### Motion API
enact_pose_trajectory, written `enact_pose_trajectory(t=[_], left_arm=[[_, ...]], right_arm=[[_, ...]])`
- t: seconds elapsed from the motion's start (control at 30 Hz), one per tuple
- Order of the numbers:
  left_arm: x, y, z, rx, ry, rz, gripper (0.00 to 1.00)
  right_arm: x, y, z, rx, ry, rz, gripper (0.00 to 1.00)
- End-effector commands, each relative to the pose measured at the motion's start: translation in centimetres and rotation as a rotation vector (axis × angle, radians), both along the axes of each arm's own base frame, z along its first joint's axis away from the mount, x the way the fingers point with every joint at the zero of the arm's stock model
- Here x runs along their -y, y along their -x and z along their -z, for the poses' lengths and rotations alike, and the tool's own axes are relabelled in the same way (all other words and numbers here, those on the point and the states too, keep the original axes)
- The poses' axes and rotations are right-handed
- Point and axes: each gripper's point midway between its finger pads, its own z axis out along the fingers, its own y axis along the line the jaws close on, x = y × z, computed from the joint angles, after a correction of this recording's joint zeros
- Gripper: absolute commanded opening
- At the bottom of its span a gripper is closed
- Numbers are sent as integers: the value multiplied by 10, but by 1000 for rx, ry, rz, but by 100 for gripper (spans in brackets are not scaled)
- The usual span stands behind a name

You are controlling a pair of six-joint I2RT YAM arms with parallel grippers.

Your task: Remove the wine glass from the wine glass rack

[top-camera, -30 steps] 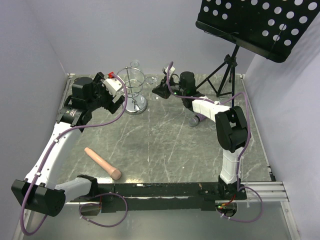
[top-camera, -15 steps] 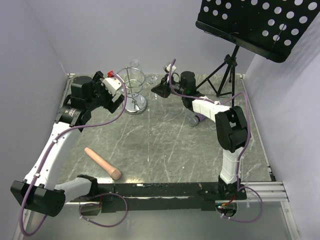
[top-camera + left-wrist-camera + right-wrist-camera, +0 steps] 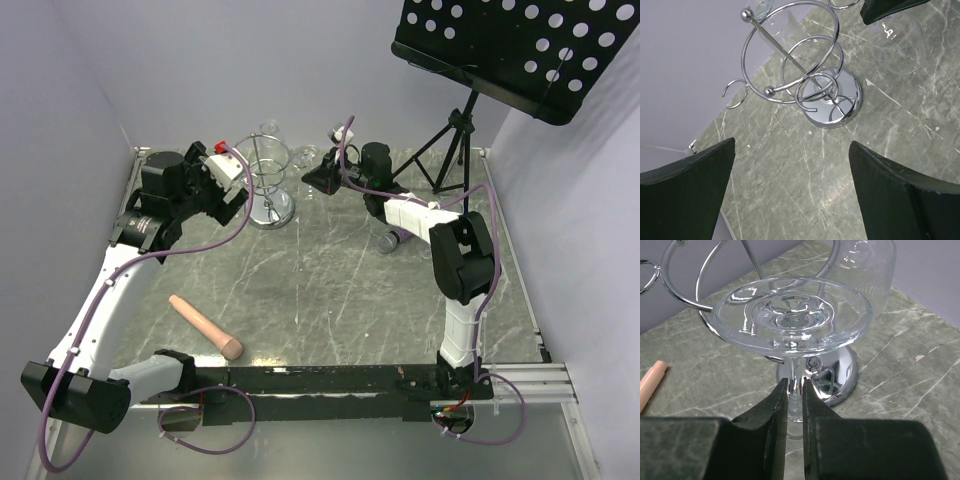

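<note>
Next, my left gripper grips the foot (image 3: 307, 157) of the clear wine glass my right gripper holds by the stem.
The silver wire wine glass rack (image 3: 270, 190) stands at the table's back left; its shiny base shows in the left wrist view (image 3: 836, 98) and the right wrist view (image 3: 840, 376). My right gripper (image 3: 320, 177) is shut on the stem of a clear wine glass (image 3: 791, 315), held foot-up just right of the rack's loops (image 3: 305, 157). The stem sits between the fingers (image 3: 775, 410). A second glass (image 3: 865, 270) sits at the rack behind it. My left gripper (image 3: 790, 185) is open and empty, over the table just left of the rack (image 3: 230, 203).
A black music stand (image 3: 520, 50) on a tripod (image 3: 450, 150) stands at the back right. A pink microphone (image 3: 205, 327) lies front left and shows in the right wrist view (image 3: 650, 382). Grey walls enclose the marbled table (image 3: 330, 290).
My right gripper with the wine glass has risen slightly. The left arm has barely moved.
</note>
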Motion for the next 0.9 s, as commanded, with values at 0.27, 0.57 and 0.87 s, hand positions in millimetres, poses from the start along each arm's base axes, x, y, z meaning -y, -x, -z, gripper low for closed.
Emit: enact_pose_trajectory(t=[0.27,0.57,0.87], left_arm=[[5,-1,-27,102,21,28,100],[12,-6,-46,213,7,81,100],[56,-10,-61,270,90,254,100]], right_arm=[[9,1,-75,111,-94,49,0],[25,18,-93,9,-90,57,0],[41,46,-100,-168,4,-53,0]])
